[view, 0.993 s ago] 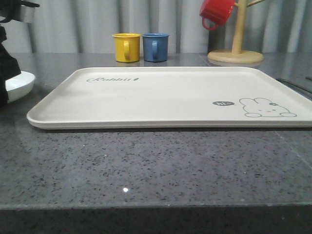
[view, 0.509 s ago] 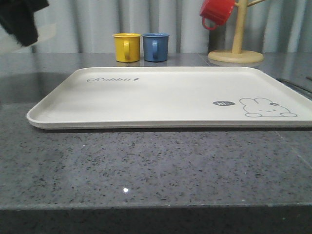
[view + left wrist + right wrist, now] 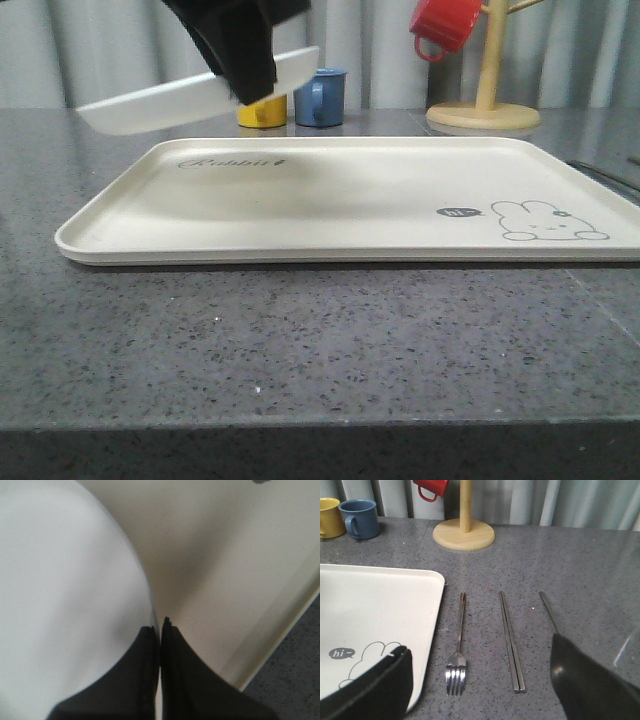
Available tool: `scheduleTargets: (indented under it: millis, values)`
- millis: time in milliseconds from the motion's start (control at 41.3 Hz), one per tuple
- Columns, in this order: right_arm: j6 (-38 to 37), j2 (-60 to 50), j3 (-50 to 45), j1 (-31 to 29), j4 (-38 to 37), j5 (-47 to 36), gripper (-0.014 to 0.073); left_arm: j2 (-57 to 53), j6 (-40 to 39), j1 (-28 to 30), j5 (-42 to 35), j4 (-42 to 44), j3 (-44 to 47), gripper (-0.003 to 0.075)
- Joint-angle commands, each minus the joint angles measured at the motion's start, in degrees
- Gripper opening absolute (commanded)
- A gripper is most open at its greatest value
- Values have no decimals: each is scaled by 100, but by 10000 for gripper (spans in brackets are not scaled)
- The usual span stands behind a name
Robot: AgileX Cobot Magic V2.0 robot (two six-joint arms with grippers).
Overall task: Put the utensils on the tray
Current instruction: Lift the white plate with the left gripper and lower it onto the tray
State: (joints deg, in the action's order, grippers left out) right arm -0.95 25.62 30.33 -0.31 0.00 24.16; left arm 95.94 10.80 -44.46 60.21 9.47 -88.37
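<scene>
My left gripper should release the white plate on the end of the cream tray with the Rabbit lettering (image 3: 232, 185). The plate is now tilted above the tray.
My left gripper (image 3: 248, 72) is shut on the rim of the white plate (image 3: 165, 104) and holds it tilted in the air above the back left part of the cream tray (image 3: 360, 200). The left wrist view has the black fingers (image 3: 175, 655) pinched on the plate (image 3: 60, 590) edge, with the tray (image 3: 225, 575) below. My right gripper (image 3: 480, 690) stands open above the table, right of the tray (image 3: 375, 605). Under it lie the fork (image 3: 458, 650) and the chopsticks (image 3: 511, 642). A thin spoon handle (image 3: 547, 607) runs behind the right finger.
A yellow mug (image 3: 262, 112) and a blue mug (image 3: 320, 96) stand behind the tray. At the back right, a red mug (image 3: 445, 25) hangs on a wooden stand (image 3: 485, 110). Grey stone table (image 3: 300, 340) lies in front of the tray.
My left gripper has lifted the plate off the table at the far left and carried it up and to the right, over the tray's back left corner.
</scene>
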Motion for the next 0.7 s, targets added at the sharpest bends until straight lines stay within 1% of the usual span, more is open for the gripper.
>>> scheduleTargets:
  millis: [0,266,485,678]
  values:
    - [53,60,201,-34,-38,-412,589,-70,-53,-121,-210,-76,-195,-19]
    - [53,60,201,-34,-38,-412,589,301,-53,-121,-287,-346,-195,-19]
    - [53,60,201,-34,-38,-412,589,343,-53,-121,-325,-578,-195,-18]
    - [53,60,201,-34,-38,-412,589,346,-53,-121,-325,-589,-195,-14]
